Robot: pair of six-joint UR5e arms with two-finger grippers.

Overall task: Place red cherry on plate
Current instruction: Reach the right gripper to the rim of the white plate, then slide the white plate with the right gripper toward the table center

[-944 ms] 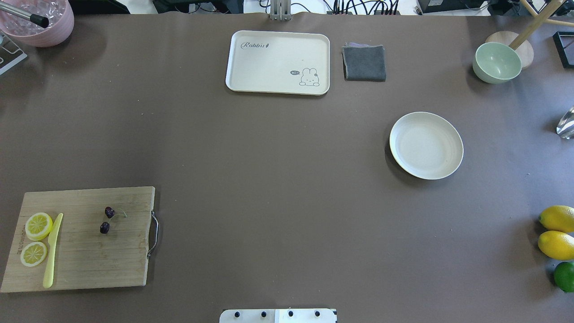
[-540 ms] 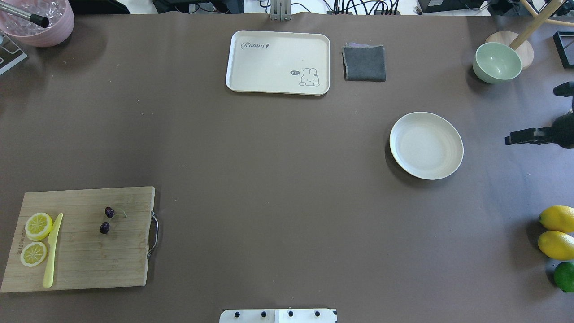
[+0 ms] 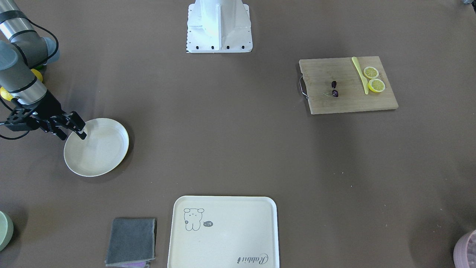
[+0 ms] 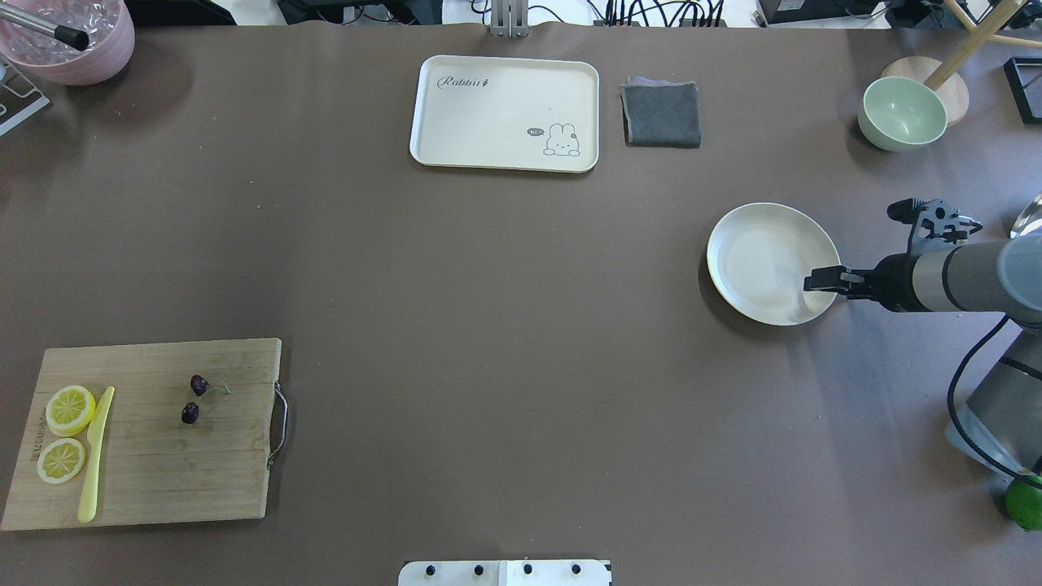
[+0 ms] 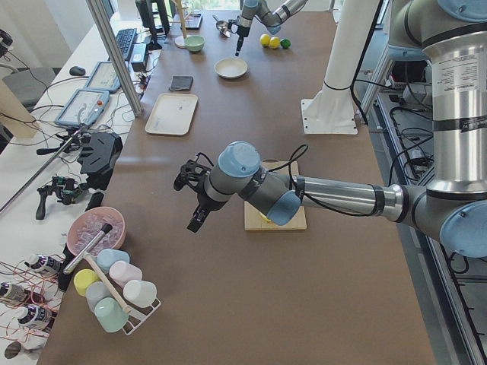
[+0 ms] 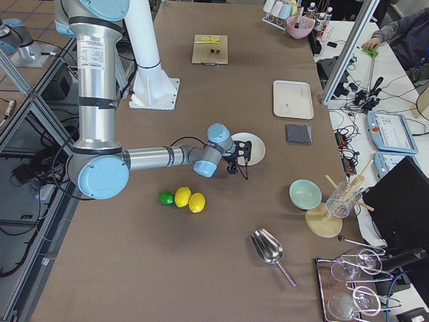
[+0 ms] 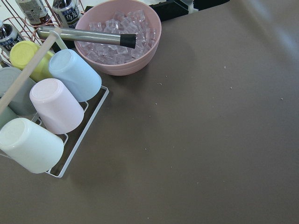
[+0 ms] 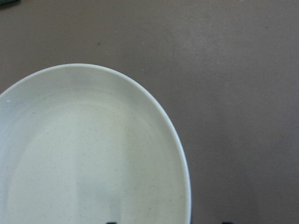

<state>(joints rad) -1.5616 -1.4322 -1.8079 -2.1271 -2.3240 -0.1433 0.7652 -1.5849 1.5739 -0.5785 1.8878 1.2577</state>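
The robot's right gripper will release the cream plate on the table [image 3: 230,112] between the rabbit tray and the white stand.
The red cherry [image 4: 199,385] is a pair of tiny dark fruits on a thin stem, lying on the wooden cutting board [image 4: 212,472] at the near left; it also shows in the front view [image 3: 335,93]. The round cream plate [image 4: 753,252] sits bare at mid-right. My right gripper [image 4: 818,281] is down and closing on the plate's right rim [image 3: 72,134] with nothing held, and its wrist view looks down on the plate [image 8: 93,163]. My left gripper [image 5: 192,209] shows only in the left side view, beyond the board near the pink bowl, so I cannot tell its state.
Two lemon slices [image 4: 69,409] and a yellow knife [image 4: 94,456] share the board. A rabbit tray [image 4: 505,114] and grey cloth [image 4: 661,114] lie at the back, a green bowl [image 4: 902,112] back right. A lime [image 4: 1024,503] sits near right. A pink ice bowl [image 7: 119,39] and cups [image 7: 74,81] stand far left.
My right arm has come in from the right edge and moved left, bringing its gripper down to the plate's right rim. The cherry and everything else stayed put.
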